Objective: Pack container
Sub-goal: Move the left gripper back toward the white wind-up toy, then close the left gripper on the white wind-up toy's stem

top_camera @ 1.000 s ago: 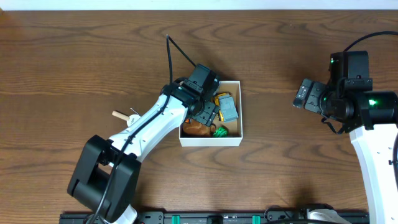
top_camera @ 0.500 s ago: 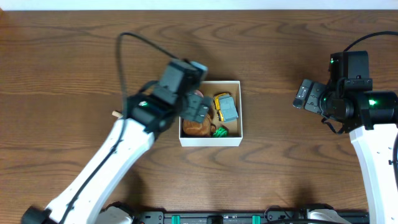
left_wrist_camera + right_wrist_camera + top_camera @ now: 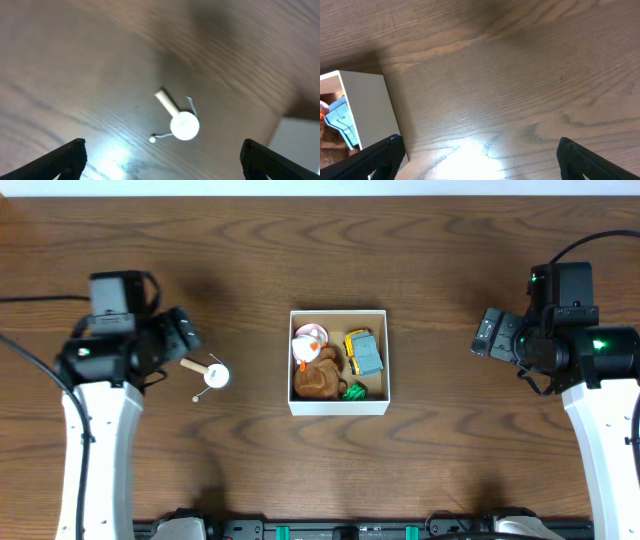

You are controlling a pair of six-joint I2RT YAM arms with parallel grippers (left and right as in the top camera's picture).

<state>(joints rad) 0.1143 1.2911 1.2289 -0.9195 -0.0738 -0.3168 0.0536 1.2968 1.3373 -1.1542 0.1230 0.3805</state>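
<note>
Next, my left gripper closes its fingers on the wooden stick [image 3: 193,366] [image 3: 167,103] of the small white round toy.
The container [image 3: 338,408], a square white-walled box with a tan inside, sits at the table's middle. It holds a brown plush toy [image 3: 318,379], a pink and white toy [image 3: 308,338], a yellow and blue-grey toy truck [image 3: 363,352] and a green piece [image 3: 354,391]. A small white round toy with a wooden stick [image 3: 212,374] lies on the table left of the box; it also shows in the left wrist view [image 3: 182,123]. My left gripper [image 3: 183,333] is open and empty, just left of that toy [image 3: 162,160]. My right gripper [image 3: 489,331] is open and empty, well right of the box [image 3: 480,157].
The box's white wall [image 3: 367,110] shows at the left edge of the right wrist view, with the blue-grey truck [image 3: 342,122] inside. A corner of the box [image 3: 300,145] shows at the right of the left wrist view. Bare wooden table lies around.
My left arm has pulled out of the box and swung far left, now beside the white round toy. The pink and white toy now lies in the box. The right arm has not moved.
</note>
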